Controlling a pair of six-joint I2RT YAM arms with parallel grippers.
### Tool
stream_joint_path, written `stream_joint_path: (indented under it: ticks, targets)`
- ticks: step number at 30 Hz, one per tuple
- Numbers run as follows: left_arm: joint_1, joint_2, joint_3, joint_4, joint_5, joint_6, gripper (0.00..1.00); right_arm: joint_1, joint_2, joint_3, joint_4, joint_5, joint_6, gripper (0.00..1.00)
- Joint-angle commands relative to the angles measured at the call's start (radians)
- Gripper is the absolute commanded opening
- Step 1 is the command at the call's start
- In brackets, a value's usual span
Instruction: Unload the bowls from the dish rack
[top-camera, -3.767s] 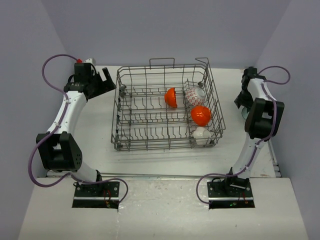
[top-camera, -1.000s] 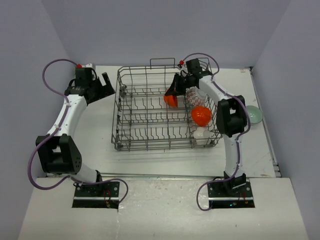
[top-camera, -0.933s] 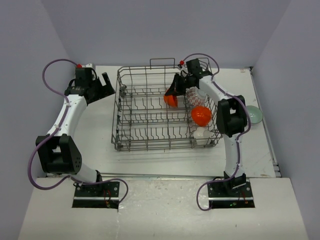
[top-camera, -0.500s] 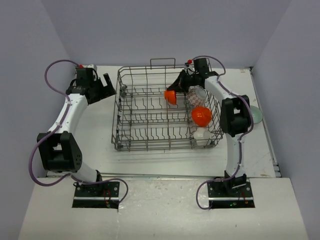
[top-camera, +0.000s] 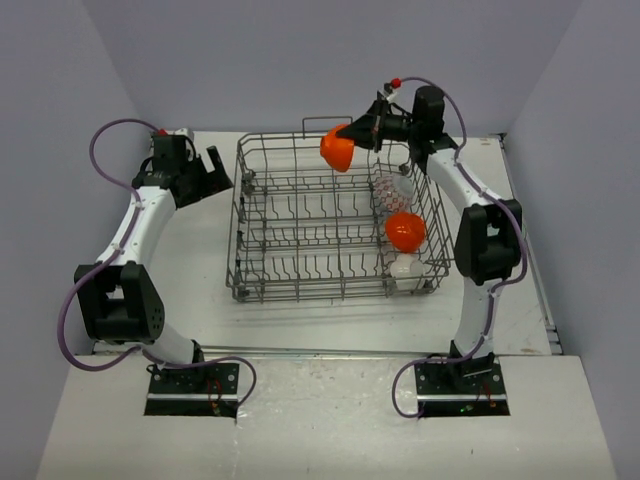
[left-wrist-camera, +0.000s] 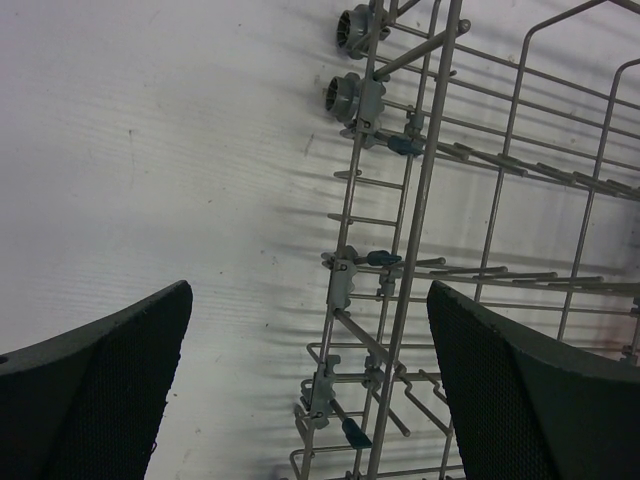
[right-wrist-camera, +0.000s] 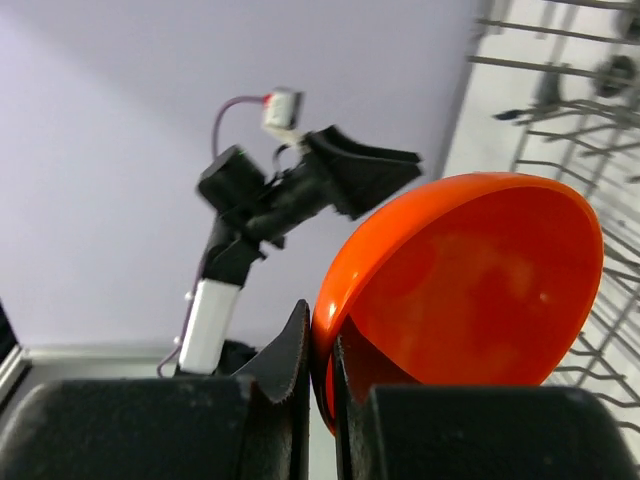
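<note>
Next, I release the bright orange bowl from my right gripper between the dish rack's bowl-filled side and the lilac wall (top-camera: 495, 229).
My right gripper (top-camera: 358, 132) (right-wrist-camera: 322, 370) is shut on the rim of a bright orange bowl (top-camera: 338, 150) (right-wrist-camera: 470, 285), held in the air above the far edge of the grey wire dish rack (top-camera: 262, 262). Along the rack's right side stand a white bowl with red pattern (top-camera: 392, 186), a second orange bowl (top-camera: 405, 231) and a plain white bowl (top-camera: 404, 267). My left gripper (top-camera: 212, 170) (left-wrist-camera: 310, 375) is open beside the rack's left wall (left-wrist-camera: 400, 250), holding nothing. The blue-teal bowl is hidden.
Lilac walls close in the white table (top-camera: 190, 270) on three sides. The rack's loop handle (top-camera: 318, 122) rises at its far edge. In the right wrist view the left arm (right-wrist-camera: 290, 195) shows behind the held bowl.
The right gripper has lifted the orange bowl out of the rack, up and toward the far edge. The left arm has stayed put.
</note>
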Motion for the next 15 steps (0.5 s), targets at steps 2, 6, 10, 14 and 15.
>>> stream_joint_path:
  ticks: [2, 6, 10, 14, 15]
  targets:
    - [-0.005, -0.002, 0.048, 0.021, 0.009, 0.027, 1.0, -0.006, -0.087, 0.076, 0.235, -0.131, 0.17, 0.0]
    - [-0.005, -0.007, 0.054, 0.021, 0.009, 0.024, 1.0, -0.007, -0.119, 0.211, 0.106, -0.169, 0.098, 0.0]
    - [-0.007, -0.016, 0.059, 0.02, 0.011, 0.027, 1.0, -0.021, -0.13, 0.534, -0.53, -0.002, -0.381, 0.0]
    - [-0.005, -0.022, 0.067, 0.012, 0.023, 0.031, 1.0, -0.067, -0.156, 0.679, -0.956, 0.305, -0.622, 0.0]
    - [-0.005, -0.024, 0.07, 0.009, 0.025, 0.031, 1.0, -0.076, -0.184, 0.625, -0.978, 0.393, -0.656, 0.0]
